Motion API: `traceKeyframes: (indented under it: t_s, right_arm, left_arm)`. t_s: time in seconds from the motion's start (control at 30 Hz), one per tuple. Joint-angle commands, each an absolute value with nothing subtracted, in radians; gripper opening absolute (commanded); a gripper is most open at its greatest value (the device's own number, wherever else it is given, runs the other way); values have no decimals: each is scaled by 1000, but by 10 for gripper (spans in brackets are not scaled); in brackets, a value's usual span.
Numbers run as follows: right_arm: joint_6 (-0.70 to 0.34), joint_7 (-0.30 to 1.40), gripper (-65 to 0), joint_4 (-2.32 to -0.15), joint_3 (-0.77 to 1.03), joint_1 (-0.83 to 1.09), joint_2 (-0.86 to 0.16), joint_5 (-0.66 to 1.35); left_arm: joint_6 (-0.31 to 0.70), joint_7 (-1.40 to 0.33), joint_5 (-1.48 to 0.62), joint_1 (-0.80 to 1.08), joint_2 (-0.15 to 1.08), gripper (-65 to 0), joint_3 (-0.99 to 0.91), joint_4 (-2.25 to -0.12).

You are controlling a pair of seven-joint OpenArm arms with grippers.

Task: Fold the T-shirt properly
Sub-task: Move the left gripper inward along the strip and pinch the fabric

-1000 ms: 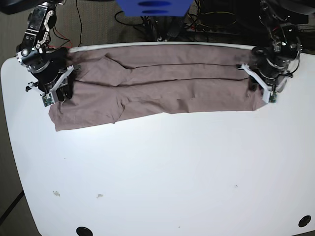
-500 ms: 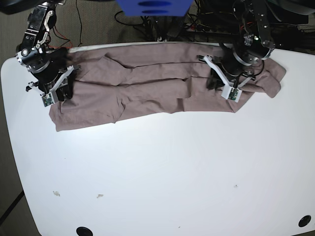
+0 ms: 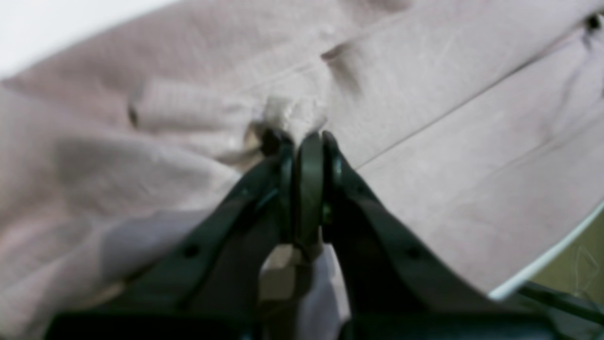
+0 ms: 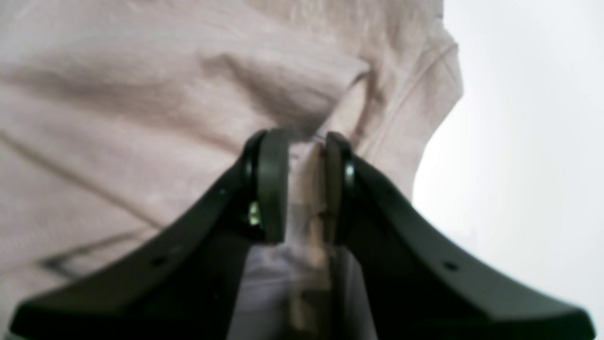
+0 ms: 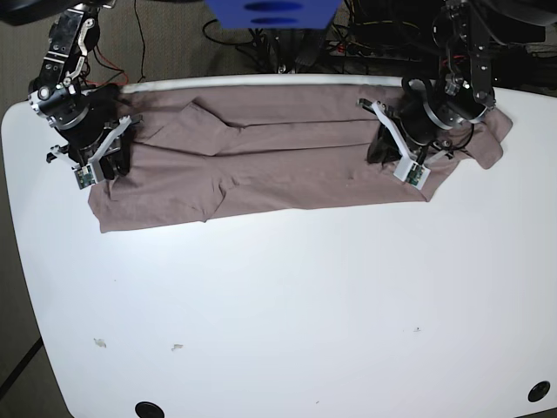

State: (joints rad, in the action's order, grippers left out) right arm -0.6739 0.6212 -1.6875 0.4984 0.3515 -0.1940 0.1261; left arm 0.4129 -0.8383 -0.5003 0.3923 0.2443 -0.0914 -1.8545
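Note:
The T-shirt's end is bunched up beyond the small pinch of my left gripper, so that gripper should open, take hold nearer that end point(image 5: 443, 167) and pull the T-shirt straight.
The mauve T-shirt point(image 5: 278, 148) lies as a long wrinkled strip along the far edge of the white table point(image 5: 287, 296). My right gripper point(image 5: 116, 162) is at its left end. In the right wrist view that gripper point(image 4: 304, 141) is part open, with a fold of the T-shirt point(image 4: 141, 108) between its jaws. My left gripper point(image 5: 381, 150) sits over the strip's right part, and the shirt's right end is bunched behind it point(image 5: 486, 139). In the left wrist view the jaws of the left gripper point(image 3: 304, 139) are pressed together on a small pinch of the T-shirt point(image 3: 424, 118).
A blue object point(image 5: 271, 13) and cables point(image 5: 365, 48) sit behind the table's far edge. Two dark holes point(image 5: 149, 408) point(image 5: 539, 391) mark the front edge. Small specks point(image 5: 99, 342) lie on the front left of the table.
My left gripper has closed on the shirt's right end and carried it leftward over the strip, leaving that end doubled over. The right arm has not moved.

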Motion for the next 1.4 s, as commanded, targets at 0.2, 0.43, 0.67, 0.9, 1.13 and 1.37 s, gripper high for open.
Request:
traceKeyframes:
  t_s: [0.2, 0.43, 0.67, 0.9, 1.13, 1.37]
  right_arm:
    - [-678, 641, -517, -1694, 499, 353, -203, 114]
    - [-684, 643, -517, -1692, 500, 350, -206, 114]
    - [-681, 647, -519, -1689, 500, 346, -204, 114]
    - [-684, 650, -520, -1688, 500, 346, -205, 116]
    - [-688, 633, -528, -1679, 456, 335, -140, 125]
    - [-688, 633, -528, -1679, 430, 335, -140, 125]
  left_arm:
    - [443, -959, -418, 332, 304, -421, -185, -1811]
    - [416, -979, -464, 373, 206, -546, -135, -1893]
    - [428, -907, -432, 417, 97, -650, -160, -1917]
    - [428, -869, -371, 456, 104, -649, -232, -1962]
    - [427, -878, -384, 437, 84, -636, -214, -1934]
    - [427, -878, -384, 437, 85, -636, -219, -1937]
